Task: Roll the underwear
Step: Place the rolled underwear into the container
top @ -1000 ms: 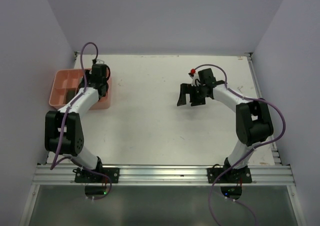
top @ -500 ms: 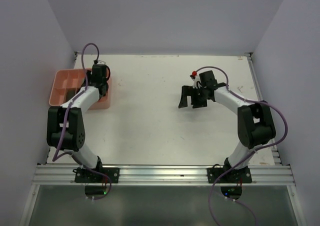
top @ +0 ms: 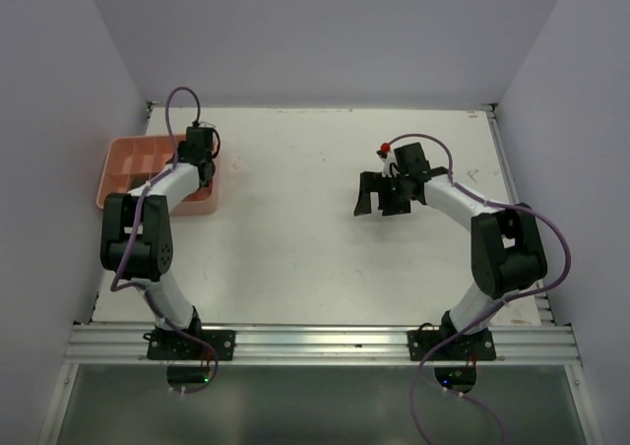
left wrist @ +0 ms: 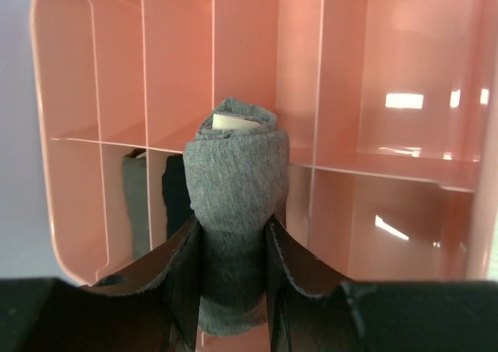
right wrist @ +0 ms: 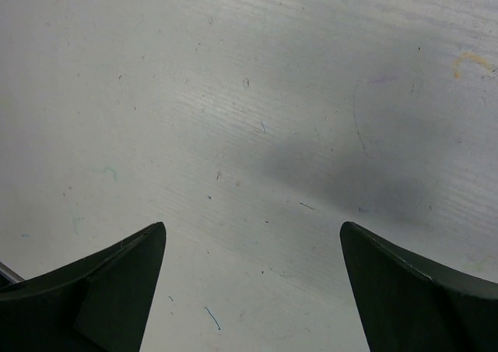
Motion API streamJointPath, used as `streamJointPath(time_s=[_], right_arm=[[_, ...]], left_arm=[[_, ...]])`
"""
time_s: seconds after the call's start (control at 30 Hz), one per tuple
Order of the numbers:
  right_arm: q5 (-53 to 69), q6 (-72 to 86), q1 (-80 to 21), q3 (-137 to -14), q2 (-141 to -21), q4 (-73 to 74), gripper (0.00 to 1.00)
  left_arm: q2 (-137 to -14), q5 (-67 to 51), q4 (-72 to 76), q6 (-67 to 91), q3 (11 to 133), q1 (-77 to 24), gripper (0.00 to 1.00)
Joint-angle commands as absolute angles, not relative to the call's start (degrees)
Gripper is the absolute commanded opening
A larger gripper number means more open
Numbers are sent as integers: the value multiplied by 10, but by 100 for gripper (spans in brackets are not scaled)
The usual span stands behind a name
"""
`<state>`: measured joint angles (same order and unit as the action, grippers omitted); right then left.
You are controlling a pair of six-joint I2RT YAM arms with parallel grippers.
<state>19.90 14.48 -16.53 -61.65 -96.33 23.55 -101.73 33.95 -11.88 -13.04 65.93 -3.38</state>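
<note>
Next, I release the rolled grey underwear from my left gripper in the empty tray compartment [top: 182, 187] [left wrist: 255, 223] next to the black roll. The grey underwear is now over the pink tray.
My left gripper [left wrist: 233, 235] is shut on a rolled grey underwear [left wrist: 236, 181] with a cream edge at its tip, and holds it over the pink compartment tray [left wrist: 342, 95]. Two more rolls, a grey one [left wrist: 136, 200] and a black one [left wrist: 177, 196], stand in two separate compartments at the tray's lower left. In the top view the left gripper [top: 196, 159] is over the tray's right part [top: 128, 155]. My right gripper [top: 377, 194] is open and empty above the bare table [right wrist: 249, 118], right of centre.
The pink tray sits at the table's far left, close to the left wall. The table's back edge and right rail [top: 512, 169] bound the white surface.
The left arm has drawn in toward the tray, its elbow moving right and back. The right gripper has hardly moved.
</note>
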Motion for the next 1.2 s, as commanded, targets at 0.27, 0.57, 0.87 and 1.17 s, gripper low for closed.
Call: streamJointPath(time_s=[0.27, 0.57, 0.87, 1.17], right_arm=[[176, 145, -163, -631, -958, 226, 99], [180, 149, -164, -630, -959, 225, 99], [179, 154, -163, -628, -959, 222, 99], [178, 152, -163, -628, -956, 226, 99]], left_arm=[[-1029, 270, -184, -74, 679, -18, 0], [-1025, 216, -286, -69, 734, -14, 0], [-1029, 193, -348, -56, 746, -13, 0], [-1068, 128, -351, -52, 750, 28, 0]])
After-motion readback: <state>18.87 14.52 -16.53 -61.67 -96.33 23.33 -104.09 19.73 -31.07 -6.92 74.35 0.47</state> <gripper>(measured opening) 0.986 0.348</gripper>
